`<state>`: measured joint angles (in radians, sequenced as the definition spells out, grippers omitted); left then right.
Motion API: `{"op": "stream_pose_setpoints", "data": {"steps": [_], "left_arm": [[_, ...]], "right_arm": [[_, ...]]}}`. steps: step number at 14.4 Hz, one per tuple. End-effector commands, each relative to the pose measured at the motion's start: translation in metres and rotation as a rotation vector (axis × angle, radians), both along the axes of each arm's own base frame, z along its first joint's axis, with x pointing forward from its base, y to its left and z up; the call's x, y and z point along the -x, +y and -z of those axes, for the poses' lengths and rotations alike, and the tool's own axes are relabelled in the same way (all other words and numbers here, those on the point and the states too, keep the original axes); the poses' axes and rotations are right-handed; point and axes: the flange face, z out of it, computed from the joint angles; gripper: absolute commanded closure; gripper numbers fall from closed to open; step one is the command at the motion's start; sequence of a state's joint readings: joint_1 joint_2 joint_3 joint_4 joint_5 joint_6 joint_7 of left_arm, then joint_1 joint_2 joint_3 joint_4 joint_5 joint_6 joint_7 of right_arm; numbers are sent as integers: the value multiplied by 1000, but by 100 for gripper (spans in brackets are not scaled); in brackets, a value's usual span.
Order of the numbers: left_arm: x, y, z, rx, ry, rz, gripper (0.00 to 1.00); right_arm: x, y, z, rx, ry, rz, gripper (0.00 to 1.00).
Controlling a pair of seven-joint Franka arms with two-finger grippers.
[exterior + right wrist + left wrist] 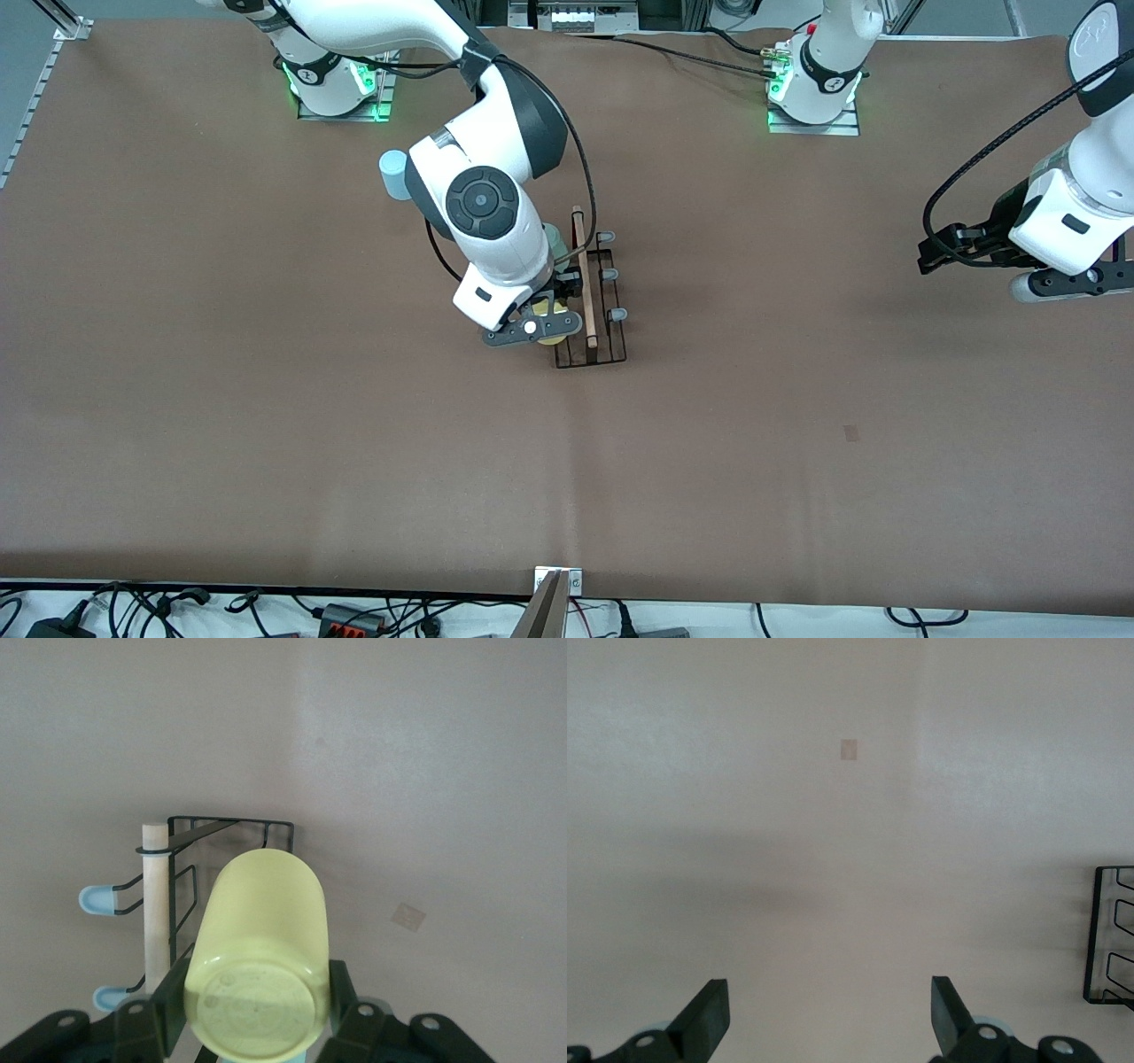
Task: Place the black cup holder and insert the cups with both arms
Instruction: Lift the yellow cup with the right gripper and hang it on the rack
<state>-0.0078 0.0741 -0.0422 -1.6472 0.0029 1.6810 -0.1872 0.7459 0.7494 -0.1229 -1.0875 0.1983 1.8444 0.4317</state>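
Note:
My right gripper has the yellow cup, held above the holder's side. I need to let go of it lower down, on the black cup holder's peg point(558, 322) point(265, 921) farthest from my base, next to the pale green cup.
The black cup holder point(592, 350) stands mid-table, with its wooden rod point(585, 275) on top and grey-tipped pegs point(609, 276) on the side toward the left arm's end. My right gripper point(547, 326) is shut on the yellow cup point(555, 336) and holds it above the holder's side toward the right arm's end. In the right wrist view the yellow cup point(261, 930) lies sideways between the fingers point(344, 997), beside the rod point(155, 904). A pale green cup point(555, 239) by the rod is mostly hidden by the arm. The light blue cup point(392, 174) stands farther off, partly hidden. My left gripper point(928, 255) waits open and empty.
A small darker patch point(850, 432) marks the brown table cover nearer the camera; it also shows in the left wrist view point(849, 749). The holder's edge shows in the left wrist view point(1107, 939). Cables point(354, 611) lie along the table's near edge.

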Motion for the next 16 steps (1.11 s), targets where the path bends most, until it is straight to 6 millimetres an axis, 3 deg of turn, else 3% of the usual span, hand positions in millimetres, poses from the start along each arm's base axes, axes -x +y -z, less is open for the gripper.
{"op": "stream_pose_setpoints", "data": {"steps": [1, 9, 16], "left_arm": [[-1, -3, -6, -18, -5, 3, 0], [-1, -3, -5, -18, -2, 5, 0], [-1, 2, -5, -26, -5, -2, 0]], "right_arm": [[3, 11, 7, -23, -13, 3, 91], [4, 9, 21, -3, 12, -10, 91], [6, 10, 51, 16, 36, -32, 91]]}}
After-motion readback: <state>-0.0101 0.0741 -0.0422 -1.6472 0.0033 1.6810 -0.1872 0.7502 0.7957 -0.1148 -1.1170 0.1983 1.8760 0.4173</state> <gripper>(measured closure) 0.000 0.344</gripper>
